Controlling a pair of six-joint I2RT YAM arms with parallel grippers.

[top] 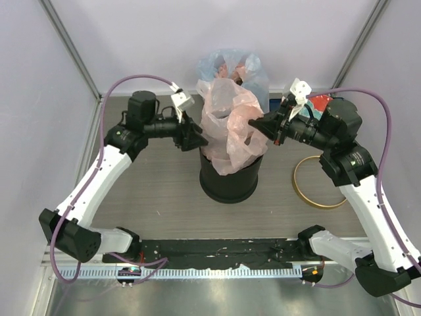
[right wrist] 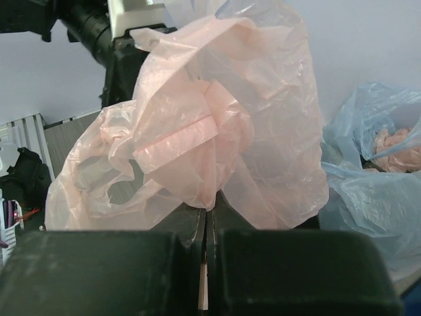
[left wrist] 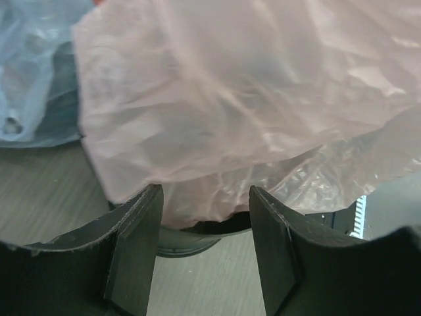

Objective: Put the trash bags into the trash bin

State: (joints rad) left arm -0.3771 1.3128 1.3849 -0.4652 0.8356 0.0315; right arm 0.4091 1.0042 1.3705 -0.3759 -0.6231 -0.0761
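Note:
The pale-pink trash bag's lower part hangs over the bin's front rim, so my left gripper should take the film at the front [top: 217, 157] and tuck it inside.
The pale-pink trash bag [top: 227, 125] bunches up over the mouth of the black trash bin [top: 229, 179] at the table's middle, its lower part hanging down the bin's front. My right gripper [top: 258, 125] is shut on a fold of the bag [right wrist: 217, 131]; the film is pinched between its closed fingertips [right wrist: 207, 212]. My left gripper [top: 197, 139] stands open at the bag's left side. In the left wrist view the bag [left wrist: 250, 99] hangs just beyond the spread fingers [left wrist: 138, 243], nothing lies between them, and the bin's rim [left wrist: 197, 232] shows below.
A bluish translucent bag [top: 233, 69] with reddish contents stands right behind the bin. A gold hoop [top: 319, 183] lies flat on the table to the right of the bin. A red item [top: 321, 102] shows behind my right arm.

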